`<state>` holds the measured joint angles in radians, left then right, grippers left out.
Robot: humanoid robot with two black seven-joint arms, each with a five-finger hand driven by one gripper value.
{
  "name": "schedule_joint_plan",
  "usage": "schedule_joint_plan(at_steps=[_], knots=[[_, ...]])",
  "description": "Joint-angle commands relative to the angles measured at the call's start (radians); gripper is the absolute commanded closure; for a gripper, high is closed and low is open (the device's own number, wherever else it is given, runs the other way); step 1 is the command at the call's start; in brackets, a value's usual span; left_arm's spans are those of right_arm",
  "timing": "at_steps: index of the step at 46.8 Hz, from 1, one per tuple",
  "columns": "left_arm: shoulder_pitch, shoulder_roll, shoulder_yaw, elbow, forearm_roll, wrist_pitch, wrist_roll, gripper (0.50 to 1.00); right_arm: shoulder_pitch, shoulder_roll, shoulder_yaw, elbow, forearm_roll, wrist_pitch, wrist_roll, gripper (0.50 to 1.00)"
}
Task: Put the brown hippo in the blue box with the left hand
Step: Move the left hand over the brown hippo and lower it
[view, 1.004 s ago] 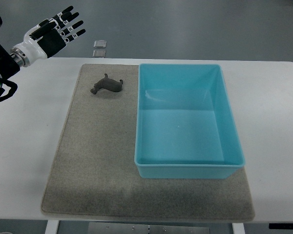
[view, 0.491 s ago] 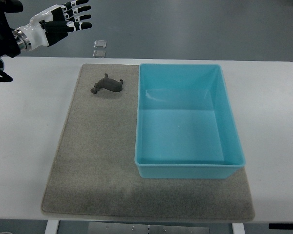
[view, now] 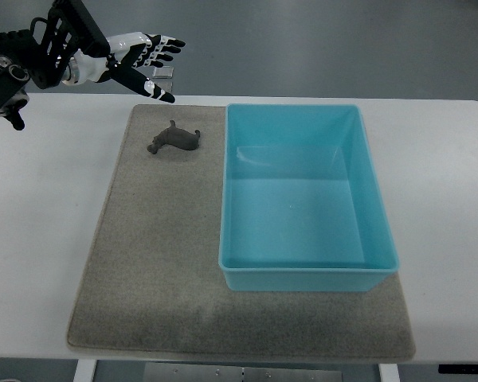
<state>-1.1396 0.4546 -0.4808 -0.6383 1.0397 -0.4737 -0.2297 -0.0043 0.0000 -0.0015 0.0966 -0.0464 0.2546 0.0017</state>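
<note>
Next, I lower my left gripper, closing around the middle of the brown hippo's body (view: 174, 138).
The brown hippo (view: 175, 139) lies on its side on the grey mat (view: 151, 263), near the mat's far left corner. To its right stands the blue box (view: 366, 171), with nothing inside. My left hand (view: 147, 60) hangs in the air above the table's far edge, up and to the left of the hippo. Its fingers are spread, it holds nothing and is clear of the toy. The right arm does not show.
The mat lies on a white table (view: 40, 239). A small grey square object (view: 163, 78) sits on the floor beyond the table's far edge, partly behind my left hand.
My left hand has swung to the right and turned, from the far left corner to a spot closer above the hippo. The hippo and the box have not moved.
</note>
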Motion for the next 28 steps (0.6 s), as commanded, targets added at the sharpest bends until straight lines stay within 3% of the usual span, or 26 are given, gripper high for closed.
schedule_joint_plan(at_steps=[1, 5, 15, 28], knots=[[0.003, 0.010, 0.031, -0.038, 0.043, 0.023, 0.000, 0.501, 0.000, 0.000, 0.000, 0.000, 0.000, 0.000, 0.000, 0.564], [0.008, 0.016, 0.041, -0.060, 0.127, 0.053, -0.002, 0.501, 0.000, 0.000, 0.000, 0.000, 0.000, 0.000, 0.000, 0.564], [0.006, 0.009, 0.082, -0.070, 0.316, 0.211, -0.017, 0.501, 0.000, 0.000, 0.000, 0.000, 0.000, 0.000, 0.000, 0.564], [0.006, 0.006, 0.183, -0.069, 0.330, 0.231, -0.017, 0.501, 0.000, 0.000, 0.000, 0.000, 0.000, 0.000, 0.000, 0.564]])
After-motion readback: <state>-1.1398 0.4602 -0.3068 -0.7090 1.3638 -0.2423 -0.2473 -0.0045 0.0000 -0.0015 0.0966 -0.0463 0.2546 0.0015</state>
